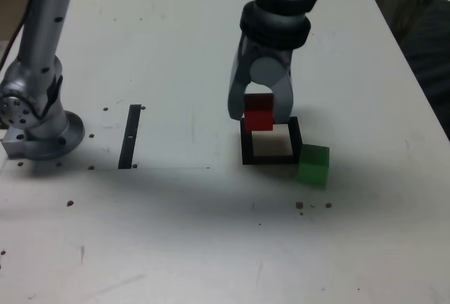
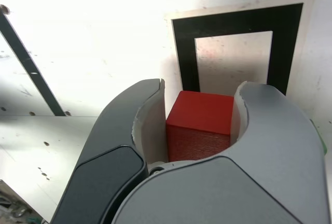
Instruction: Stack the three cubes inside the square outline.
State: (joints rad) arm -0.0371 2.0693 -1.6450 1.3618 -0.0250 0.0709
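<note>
My gripper has the red cube. It will release it on the white centre of the black square outline (image 1: 273, 140) (image 2: 234, 71).
My gripper (image 1: 259, 115) is shut on the red cube (image 1: 258, 112), holding it just above the far-left part of the square outline (image 1: 271, 156) as the exterior view shows it. In the wrist view the red cube (image 2: 199, 125) sits clamped between the two grey fingers (image 2: 148, 120), with the black square outline (image 2: 233, 24) and its white centre beyond it. The green cube (image 1: 313, 164) rests on the table, touching or nearly touching the outline's near right corner. No yellow cube shows in either view.
A narrow black strip (image 1: 131, 136) lies on the white table (image 1: 176, 233) to the exterior view's left, near the arm's base (image 1: 39, 131). Small dark specks dot the table. The table's right edge (image 1: 415, 79) runs beside dark floor.
</note>
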